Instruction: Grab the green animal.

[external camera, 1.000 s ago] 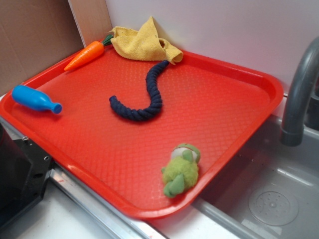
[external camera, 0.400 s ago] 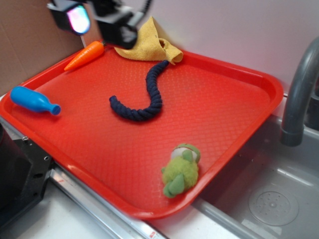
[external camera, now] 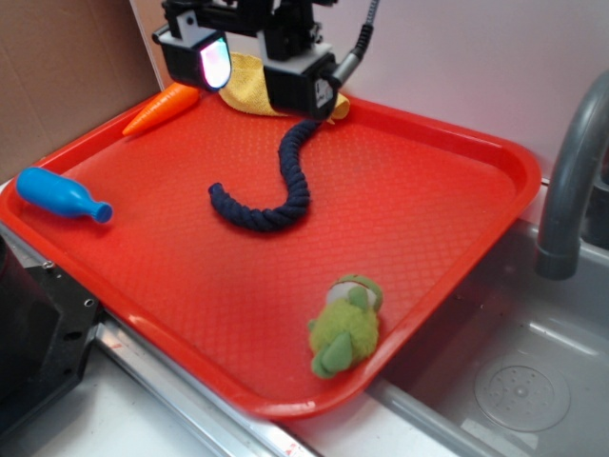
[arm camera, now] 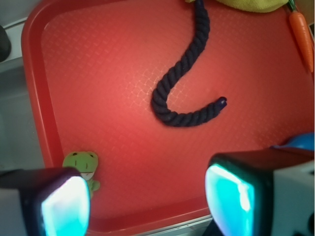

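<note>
Next, my gripper goes to the green animal's head (external camera: 357, 288) (arm camera: 81, 163) and closes there, with its fingers on both sides.
The green animal (external camera: 344, 326), a small fuzzy lime-green plush with a pale face patch, lies near the front right rim of the red tray (external camera: 495, 162). In the wrist view the green animal (arm camera: 81, 162) shows at the lower left, partly hidden behind my left finger. My gripper (external camera: 262, 71) hangs high over the tray's back left part, far from the toy. It is open, with wide bare space between its glowing pads (arm camera: 66, 206), and holds nothing.
On the tray lie a dark blue rope (external camera: 276, 181), an orange plastic carrot (external camera: 160, 108), a yellow cloth (external camera: 249, 81) and a blue bottle-shaped toy (external camera: 59, 193). A grey faucet (external camera: 569, 181) and sink basin (external camera: 519, 381) stand to the right. A cardboard wall (external camera: 67, 67) rises at the left.
The gripper came into view at the top left and has moved right and lower over the tray's back. The blue toy shifted slightly; the green animal has not moved.
</note>
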Robot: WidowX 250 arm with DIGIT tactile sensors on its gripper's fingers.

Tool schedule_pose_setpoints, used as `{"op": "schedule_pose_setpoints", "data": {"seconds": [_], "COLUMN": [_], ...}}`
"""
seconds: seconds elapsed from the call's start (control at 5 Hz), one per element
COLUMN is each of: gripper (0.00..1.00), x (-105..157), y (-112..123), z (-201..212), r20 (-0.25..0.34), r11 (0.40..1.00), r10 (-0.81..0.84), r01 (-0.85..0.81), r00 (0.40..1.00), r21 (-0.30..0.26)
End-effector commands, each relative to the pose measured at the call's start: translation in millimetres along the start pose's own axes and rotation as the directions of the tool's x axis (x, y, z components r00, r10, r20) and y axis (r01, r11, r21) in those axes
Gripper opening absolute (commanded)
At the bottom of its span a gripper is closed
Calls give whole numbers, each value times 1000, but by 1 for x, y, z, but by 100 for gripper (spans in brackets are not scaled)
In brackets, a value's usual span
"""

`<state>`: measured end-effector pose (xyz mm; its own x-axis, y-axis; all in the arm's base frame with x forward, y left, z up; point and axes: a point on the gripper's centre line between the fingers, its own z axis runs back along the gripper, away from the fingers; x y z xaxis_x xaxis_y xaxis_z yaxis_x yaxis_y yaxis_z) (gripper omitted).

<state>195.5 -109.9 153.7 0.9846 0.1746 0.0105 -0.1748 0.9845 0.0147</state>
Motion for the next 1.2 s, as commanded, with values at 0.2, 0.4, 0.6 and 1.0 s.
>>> {"op": "schedule_pose_setpoints", "data": {"seconds": [0.2,0.4,0.6,1.0], "gripper": [100,100,100,100], "x": [-11,-19,-29,-22], "y": [-75,-86,-79,-82], "z": [-52,-73,-76,-116], "r20": [-40,-113,-122,-173], "r11": [984,961,970,979], "r10": [80,80,59,-98], "r01": [-86,-107,-86,63], "r00": [996,990,991,980], "r21": [-159,-257,-228,-196]}}
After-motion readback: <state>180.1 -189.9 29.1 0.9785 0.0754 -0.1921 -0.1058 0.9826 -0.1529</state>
